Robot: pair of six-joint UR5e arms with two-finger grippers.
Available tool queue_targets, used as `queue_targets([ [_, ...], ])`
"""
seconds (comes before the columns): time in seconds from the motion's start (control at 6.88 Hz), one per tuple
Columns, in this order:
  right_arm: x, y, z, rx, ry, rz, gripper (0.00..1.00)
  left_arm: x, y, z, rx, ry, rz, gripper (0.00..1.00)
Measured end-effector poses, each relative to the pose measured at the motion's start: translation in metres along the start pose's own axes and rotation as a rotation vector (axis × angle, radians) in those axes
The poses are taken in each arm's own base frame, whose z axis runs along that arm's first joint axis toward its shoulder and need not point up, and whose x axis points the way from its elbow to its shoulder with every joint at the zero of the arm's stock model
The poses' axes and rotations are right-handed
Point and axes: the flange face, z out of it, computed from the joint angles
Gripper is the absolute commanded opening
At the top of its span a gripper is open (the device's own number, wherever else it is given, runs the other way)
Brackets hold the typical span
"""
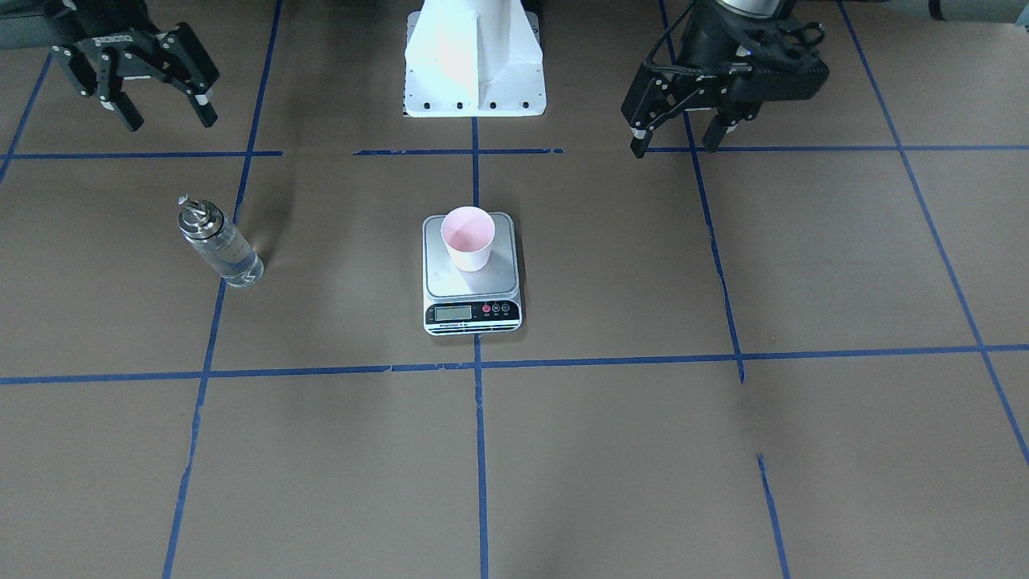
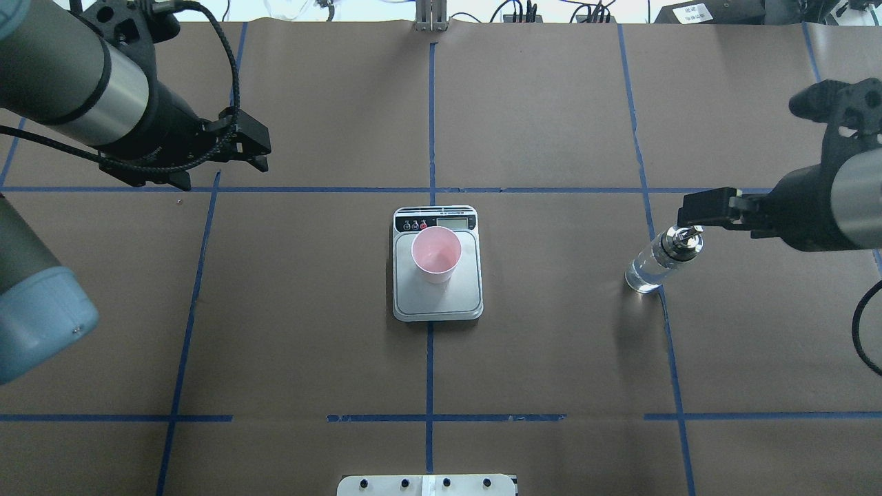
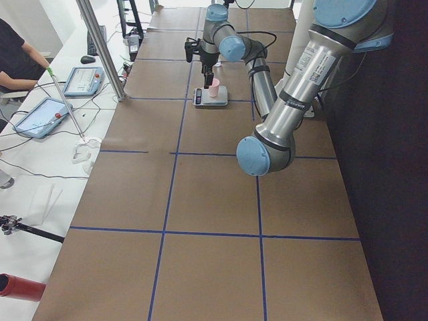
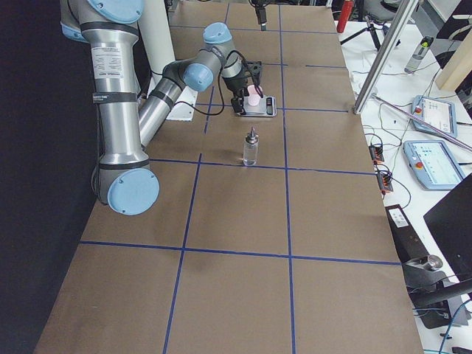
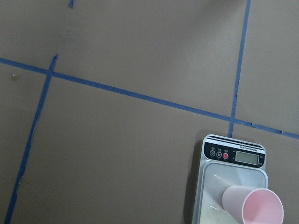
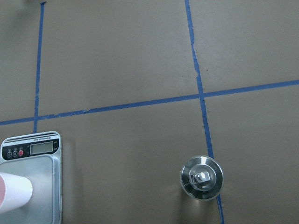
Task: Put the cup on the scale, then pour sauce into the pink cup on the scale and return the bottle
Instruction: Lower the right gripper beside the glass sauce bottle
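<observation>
I will next move my right gripper to the bottle's clear body (image 1: 223, 248), just below the silver spout cap, and close it around the bottle there.
The pale pink cup (image 1: 468, 237) stands upright on the steel platform of the scale (image 1: 473, 314), at the table's middle; both also show in the overhead view, the cup (image 2: 435, 253) on the scale (image 2: 406, 303). The clear bottle (image 1: 219, 245) with its silver spout cap stands upright on the table to my right, holding clear sauce; it also shows in the overhead view (image 2: 658, 262) and the right wrist view (image 6: 202, 177). My right gripper (image 1: 170, 122) is open and empty, above and just behind the bottle. My left gripper (image 1: 675, 147) is open and empty, raised, far from the scale.
Brown paper covers the table, with a grid of blue tape lines (image 2: 431, 189). The robot's white base (image 1: 474, 60) stands behind the scale. Operators' desks with tablets (image 4: 435, 158) run along the near side.
</observation>
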Motion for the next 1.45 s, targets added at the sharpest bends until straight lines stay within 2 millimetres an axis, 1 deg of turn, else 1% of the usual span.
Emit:
queue_targets([
  [0.15, -0.008, 0.036, 0.016, 0.046, 0.040, -0.018, 1.00, -0.017, -0.015, -0.007, 0.012, -0.022, 0.036, 1.00],
  [0.29, -0.010, 0.068, 0.031, 0.091, 0.077, -0.038, 1.00, -0.038, -0.031, -0.014, 0.028, -0.051, 0.086, 1.00],
  [0.44, 0.000, 0.095, 0.043, 0.136, 0.098, -0.067, 1.00, -0.061, -0.045, -0.018, 0.039, -0.081, 0.139, 1.00],
  [0.58, 0.021, 0.116, 0.053, 0.184, 0.094, -0.099, 1.00, -0.082, -0.056, -0.022, 0.047, -0.107, 0.185, 1.00],
  [0.73, 0.042, 0.128, 0.067, 0.234, 0.080, -0.121, 1.00, -0.100, -0.064, -0.024, 0.050, -0.130, 0.231, 1.00],
  [0.87, 0.059, 0.135, 0.091, 0.289, 0.054, -0.130, 1.00, -0.126, -0.075, -0.028, 0.052, -0.162, 0.297, 1.00],
  [1.02, 0.076, 0.141, 0.117, 0.340, 0.023, -0.127, 1.00, -0.159, -0.087, -0.034, 0.049, -0.200, 0.375, 1.00],
  [1.16, 0.090, 0.144, 0.138, 0.398, 0.010, -0.127, 1.00, -0.193, -0.097, -0.038, 0.036, -0.239, 0.460, 1.00],
  [1.31, 0.098, 0.147, 0.150, 0.449, 0.011, -0.135, 1.00, -0.224, -0.106, -0.039, 0.015, -0.273, 0.533, 1.00],
  [1.45, 0.098, 0.149, 0.157, 0.497, 0.007, -0.139, 1.00, -0.252, -0.113, -0.037, -0.014, -0.303, 0.602, 1.00],
])
